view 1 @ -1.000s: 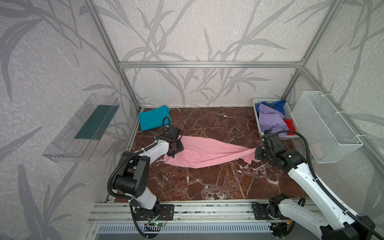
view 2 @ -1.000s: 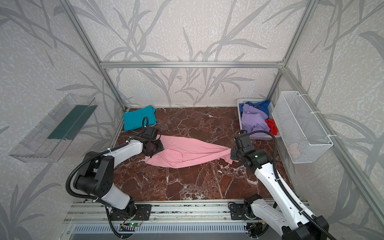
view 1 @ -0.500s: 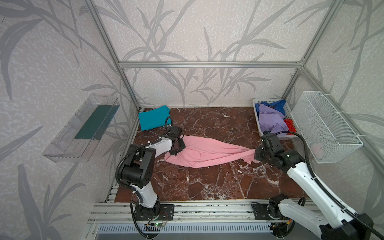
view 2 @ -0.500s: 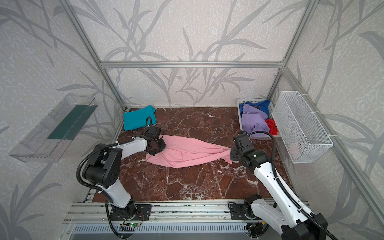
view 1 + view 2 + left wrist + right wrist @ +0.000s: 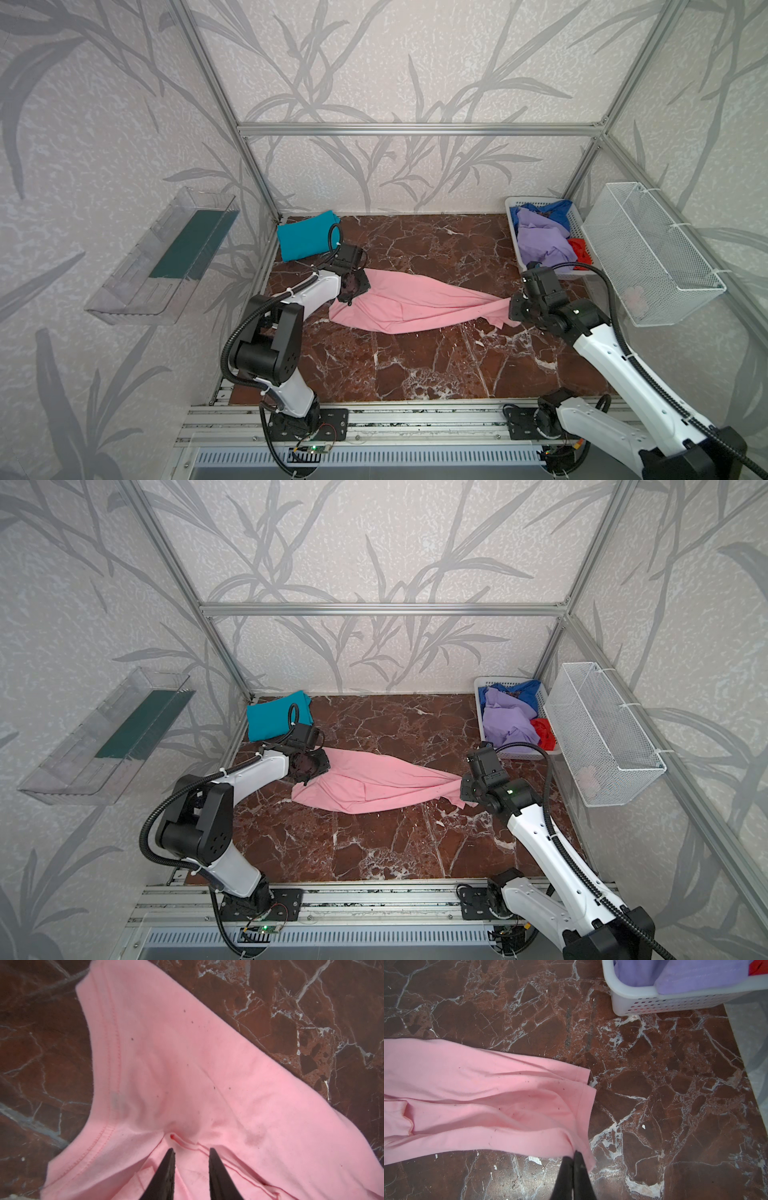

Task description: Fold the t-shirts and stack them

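Observation:
Next, I take the puckered seam point(image 5: 187, 1143) with my left gripper because the pink t-shirt lies bunched in lengthwise folds, then lift and spread the t-shirt with both grippers before folding it.
A large pink t-shirt point(image 5: 415, 303) point(image 5: 374, 787) lies stretched across the marble table between my two grippers. At its left end is my left gripper point(image 5: 353, 291) point(image 5: 191, 1150), open, its fingertips a little apart on the cloth just in front of a pucker by a seam. At its right end, my right gripper point(image 5: 513, 309) point(image 5: 572, 1154) is shut on the hem corner of the pink t-shirt point(image 5: 477, 1095). A folded teal t-shirt point(image 5: 305, 241) lies at the back left. Lavender point(image 5: 540, 241), blue point(image 5: 552, 208) and red point(image 5: 579, 249) t-shirts fill the basket.
The white slotted basket point(image 5: 513, 232) point(image 5: 654, 1001) stands at the back right, just behind my right gripper. A white wire basket point(image 5: 652, 253) hangs on the right wall. On the left wall is a clear shelf point(image 5: 166, 253). Bare marble point(image 5: 415, 365) lies in front of the pink t-shirt.
My left gripper closed partway at the pink t-shirt's left end; its arm swung slightly. The right gripper kept its hold and stayed in place.

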`<state>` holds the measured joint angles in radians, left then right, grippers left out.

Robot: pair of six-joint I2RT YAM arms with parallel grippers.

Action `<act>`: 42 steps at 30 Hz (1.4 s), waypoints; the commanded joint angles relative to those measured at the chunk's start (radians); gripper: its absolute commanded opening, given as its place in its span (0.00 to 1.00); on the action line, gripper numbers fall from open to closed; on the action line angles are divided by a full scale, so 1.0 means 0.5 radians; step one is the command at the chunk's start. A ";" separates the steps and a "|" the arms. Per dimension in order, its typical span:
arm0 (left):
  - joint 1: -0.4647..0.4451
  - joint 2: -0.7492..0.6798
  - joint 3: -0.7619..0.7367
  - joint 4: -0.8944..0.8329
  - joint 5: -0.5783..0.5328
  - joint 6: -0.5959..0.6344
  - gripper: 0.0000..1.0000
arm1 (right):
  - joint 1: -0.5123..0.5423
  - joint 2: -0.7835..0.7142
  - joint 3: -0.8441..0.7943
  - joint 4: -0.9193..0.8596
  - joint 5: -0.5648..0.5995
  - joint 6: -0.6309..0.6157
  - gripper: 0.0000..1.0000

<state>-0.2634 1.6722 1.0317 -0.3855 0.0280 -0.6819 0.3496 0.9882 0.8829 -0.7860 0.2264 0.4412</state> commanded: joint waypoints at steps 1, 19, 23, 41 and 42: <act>0.005 0.005 0.018 -0.031 -0.015 0.002 0.21 | -0.007 -0.026 -0.020 0.004 0.023 0.014 0.00; 0.005 0.154 0.059 -0.042 -0.080 0.045 0.20 | -0.006 -0.014 -0.014 -0.012 0.038 0.023 0.00; 0.004 0.177 0.085 -0.059 -0.082 0.050 0.01 | -0.007 -0.016 -0.014 -0.010 0.043 0.032 0.00; 0.005 -0.660 0.263 -0.510 -0.336 0.162 0.00 | 0.009 -0.094 0.184 -0.105 0.074 -0.021 0.00; 0.008 -0.730 0.279 -0.533 -0.362 0.168 0.00 | 0.018 -0.106 0.216 -0.122 0.085 -0.028 0.00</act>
<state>-0.2634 1.3960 1.1347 -0.5785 -0.0780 -0.6201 0.3515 0.9691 0.9291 -0.8101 0.2367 0.4427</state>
